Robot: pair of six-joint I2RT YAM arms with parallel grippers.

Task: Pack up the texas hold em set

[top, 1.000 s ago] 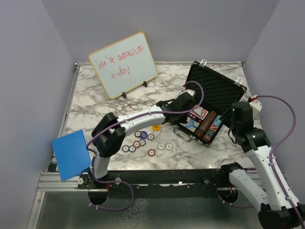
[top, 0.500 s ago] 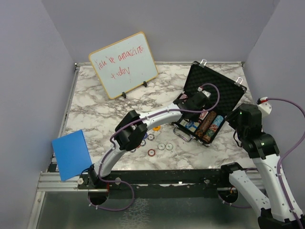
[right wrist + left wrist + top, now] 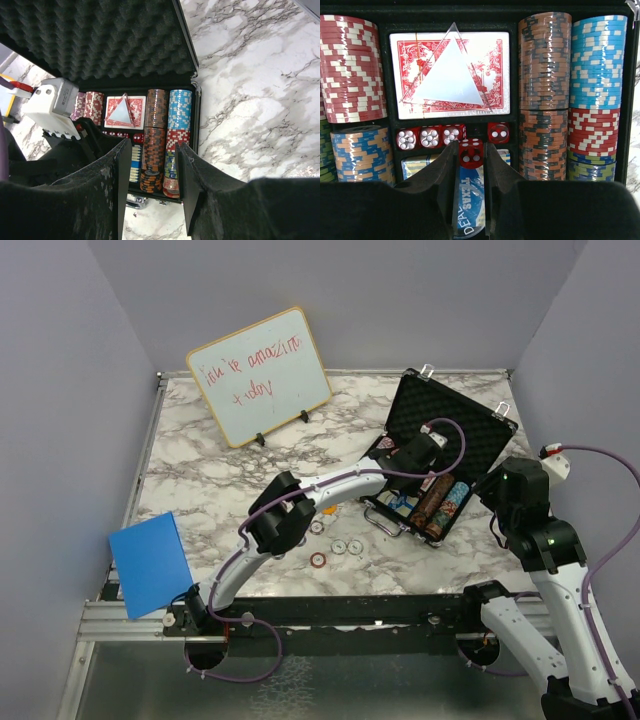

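The robot's left gripper needs to release the tiny red die in the gap (image 3: 408,492) (image 3: 476,133) between the other red dice in the slot.
The black briefcase (image 3: 452,420) stands open, its foam lid up; rows of multicoloured poker chips (image 3: 544,60) and a red card deck (image 3: 450,75) lie in its tray. My left gripper (image 3: 470,148) hangs inside the case (image 3: 408,465), shut on a tiny red die (image 3: 470,154) just above the slot where other red dice (image 3: 430,137) sit in a row. My right gripper (image 3: 152,185) is open and empty over the case's near end, by its right side in the top view (image 3: 497,495). The orange-yellow disc is partly hidden by my left arm.
A few loose chips (image 3: 340,545) lie on the marble table (image 3: 200,480) under my left arm. The wood-framed whiteboard (image 3: 260,388) stands at the back left. A blue pad (image 3: 150,562) sits at the table's front left corner. A blue dealer disc (image 3: 470,205) lies under the left fingers.
My left arm has reached further right and into the case. My right arm has drawn back a little to the right.
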